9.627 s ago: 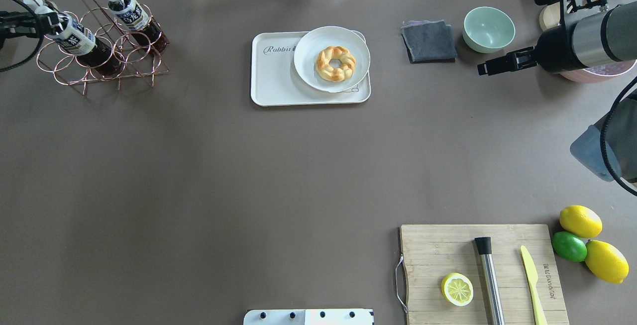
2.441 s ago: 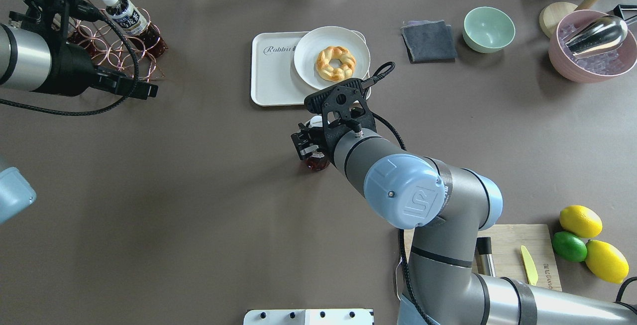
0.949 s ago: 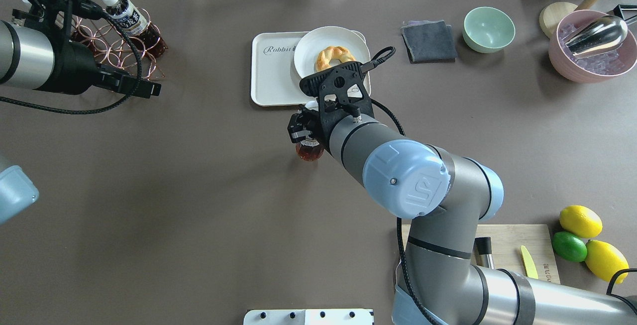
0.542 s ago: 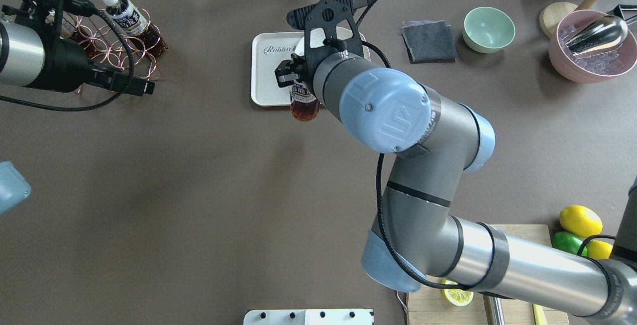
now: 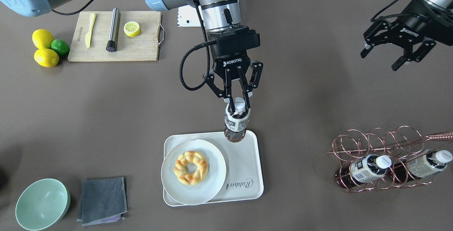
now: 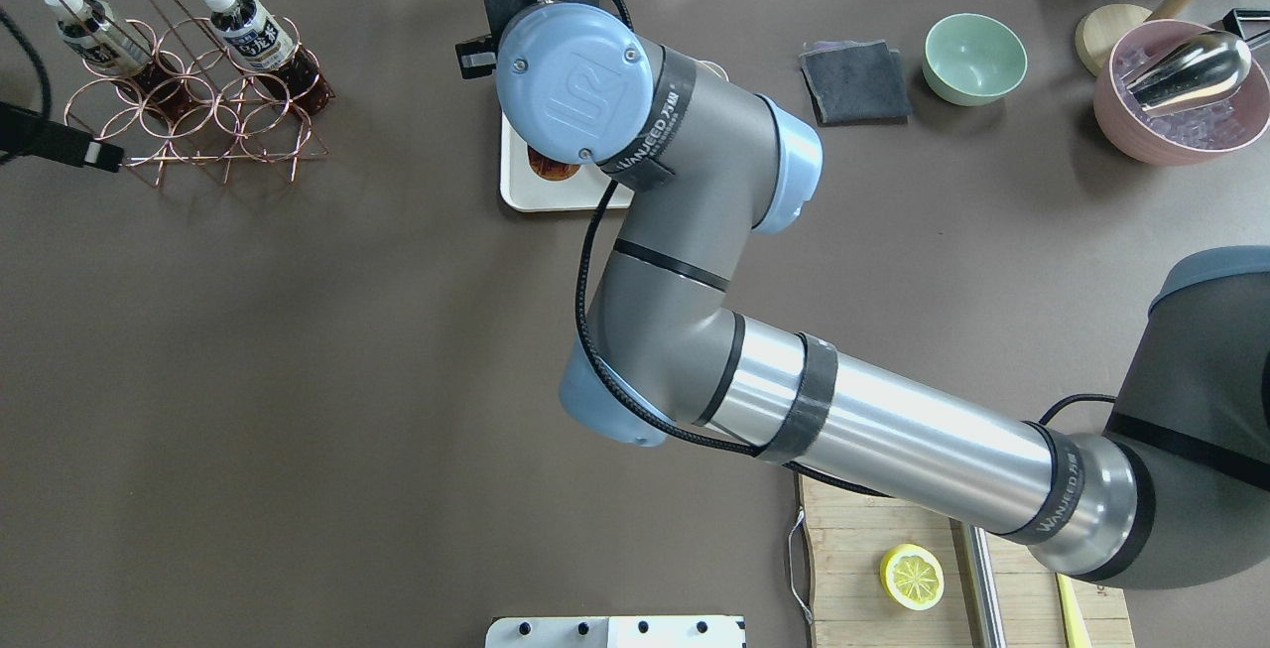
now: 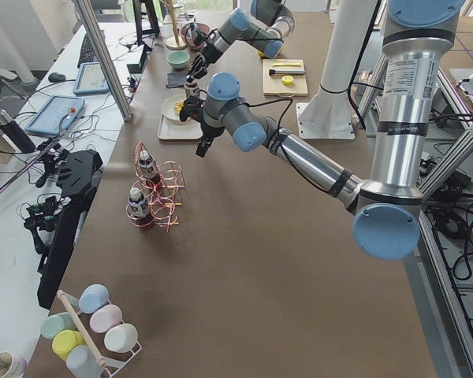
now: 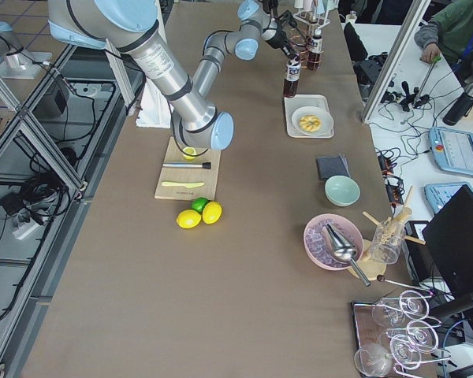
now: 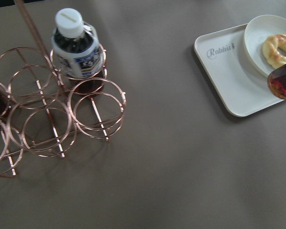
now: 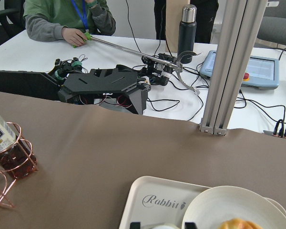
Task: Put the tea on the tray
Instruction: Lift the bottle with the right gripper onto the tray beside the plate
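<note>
My right gripper needs to let go of the tea on the bare tray (image 5: 238,163) next to the plate, near the Rabbit lettering. The tea now hangs over the tray's edge.
The tea (image 5: 236,124), a small bottle of reddish-brown liquid with a white cap, hangs upright in my right gripper (image 5: 238,105), which is shut on its neck. It is over the near-robot edge of the off-white "Rabbit" tray (image 5: 247,169), beside the plate, and seems slightly raised. In the overhead view my right arm hides most of the tray (image 6: 523,194), and only the tea's base (image 6: 551,164) shows. The left wrist view shows the tray (image 9: 229,81) and the tea's base (image 9: 282,81). My left gripper (image 5: 381,58) is open and empty, well away near the rack.
A round white plate (image 5: 208,185) with a braided pastry (image 5: 191,167) fills the tray's other half. A copper wire rack (image 5: 385,163) holds two more bottles. A cutting board (image 5: 141,47), lemons, a green bowl (image 5: 42,202) and a grey cloth (image 5: 102,200) stand farther off.
My right arm has carried the tea forward from the tray's near edge to over the tray. My left arm has drawn back to the left, uncovering the rack.
</note>
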